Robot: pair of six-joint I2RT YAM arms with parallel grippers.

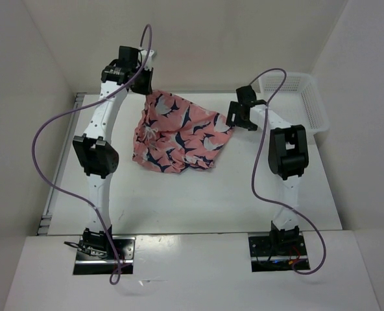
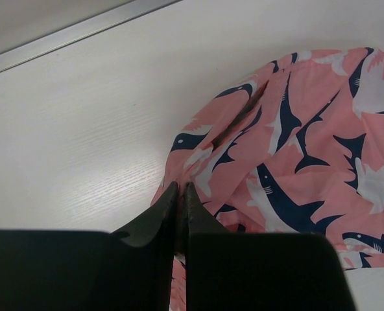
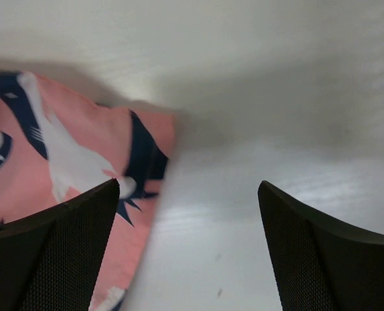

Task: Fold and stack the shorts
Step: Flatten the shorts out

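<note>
The corner of the shorts sits off-centre in my open right gripper, so I need to move that gripper inward and pinch that corner [image 1: 229, 127] before both grippers raise the shorts.
The salmon-pink shorts [image 1: 179, 133] with navy-and-white sharks lie crumpled in the middle of the table. My left gripper [image 1: 150, 91] is shut on their far left corner; in the left wrist view the fingers [image 2: 181, 194] pinch a fold of the cloth [image 2: 296, 155] between them. My right gripper [image 1: 234, 120] is open at the shorts' right edge. In the right wrist view its fingers [image 3: 189, 188] stand wide apart over bare table, with the shorts' edge [image 3: 62, 162] by the left finger.
A white mesh basket [image 1: 305, 97] stands at the back right of the table. White walls enclose the table on the left, back and right. A metal rail [image 2: 82, 29] runs along the table's far edge.
</note>
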